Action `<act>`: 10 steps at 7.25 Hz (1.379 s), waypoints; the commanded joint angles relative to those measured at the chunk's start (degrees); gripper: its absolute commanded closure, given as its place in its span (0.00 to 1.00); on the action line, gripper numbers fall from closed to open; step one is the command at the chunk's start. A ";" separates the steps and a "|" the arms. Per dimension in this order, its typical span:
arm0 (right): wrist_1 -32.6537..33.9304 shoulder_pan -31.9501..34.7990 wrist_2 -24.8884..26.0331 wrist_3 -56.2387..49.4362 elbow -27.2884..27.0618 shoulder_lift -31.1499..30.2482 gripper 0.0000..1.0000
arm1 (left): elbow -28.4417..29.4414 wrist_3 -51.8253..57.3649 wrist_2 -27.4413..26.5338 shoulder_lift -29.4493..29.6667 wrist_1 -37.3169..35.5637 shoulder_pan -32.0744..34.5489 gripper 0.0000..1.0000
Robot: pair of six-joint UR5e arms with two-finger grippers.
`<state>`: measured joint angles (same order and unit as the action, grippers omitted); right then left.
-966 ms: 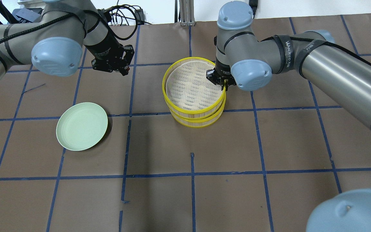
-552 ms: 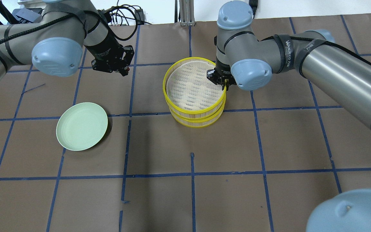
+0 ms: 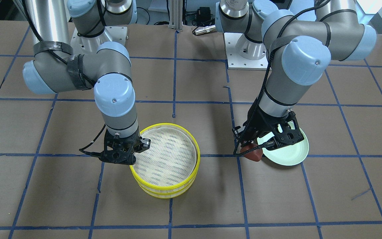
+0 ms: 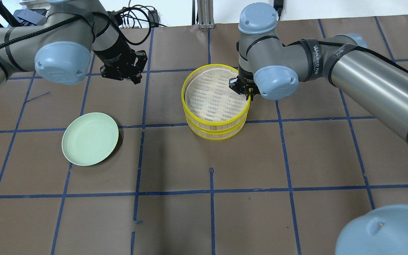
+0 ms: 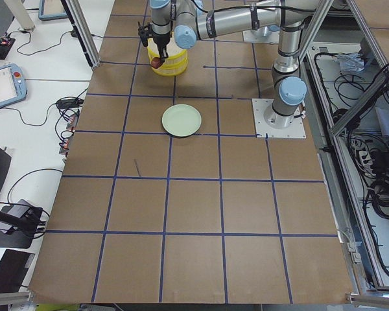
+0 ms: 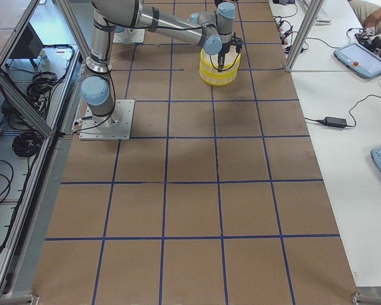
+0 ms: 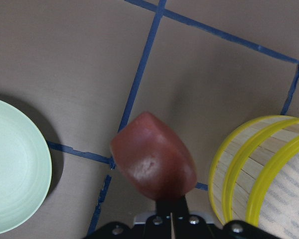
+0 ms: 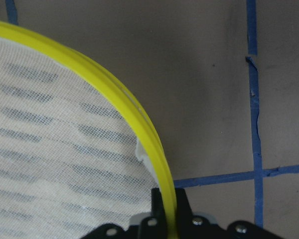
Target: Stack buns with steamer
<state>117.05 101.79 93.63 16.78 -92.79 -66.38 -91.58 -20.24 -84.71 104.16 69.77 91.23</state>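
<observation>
The robot's left gripper should release the reddish-brown bun near the center of the upper tray's mesh bottom (image 3: 164, 150).
The steamer (image 4: 211, 124) is two yellow-rimmed bamboo trays, one on the other, at the table's middle back; it also shows in the front view (image 3: 164, 191). My right gripper (image 4: 248, 94) is shut on the upper tray's rim (image 8: 150, 142). My left gripper (image 3: 254, 150) is shut on the reddish-brown bun (image 3: 252, 154), holding it above the table between the steamer (image 7: 249, 164) and the green plate (image 7: 10, 169). The bun fills the middle of the left wrist view (image 7: 154, 162). The white bun is hidden. The upper tray's mesh floor is bare.
A pale green plate (image 4: 90, 139) lies empty on the table to the left of the steamer. Blue tape lines grid the brown table. Cables and the arm bases are at the back edge.
The upper tray has shifted slightly to the right with my right gripper, sitting more squarely over the lower tray. The left gripper has barely moved.
</observation>
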 commanded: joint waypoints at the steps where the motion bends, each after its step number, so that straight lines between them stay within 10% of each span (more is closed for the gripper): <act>1: -0.15 -0.01 -0.02 0.01 -0.02 0.02 0.79 | 0.00 -0.07 0.07 -0.01 0.02 0.00 1.00; 3: -0.07 -0.01 -0.38 0.01 0.16 0.11 0.63 | 0.00 -0.07 0.07 -0.01 0.02 0.09 1.00; 6: -2.07 -0.79 -0.64 -0.17 1.03 -3.12 0.13 | 2.10 -0.68 0.68 0.61 0.19 0.78 1.00; 10: -23.67 -14.49 -3.54 -13.24 1.56 -20.86 0.00 | 6.50 -10.92 4.01 2.44 2.13 11.13 1.00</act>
<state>99.16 90.67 90.89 7.47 -91.37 -82.01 -85.43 -26.76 -82.37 105.77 71.88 98.92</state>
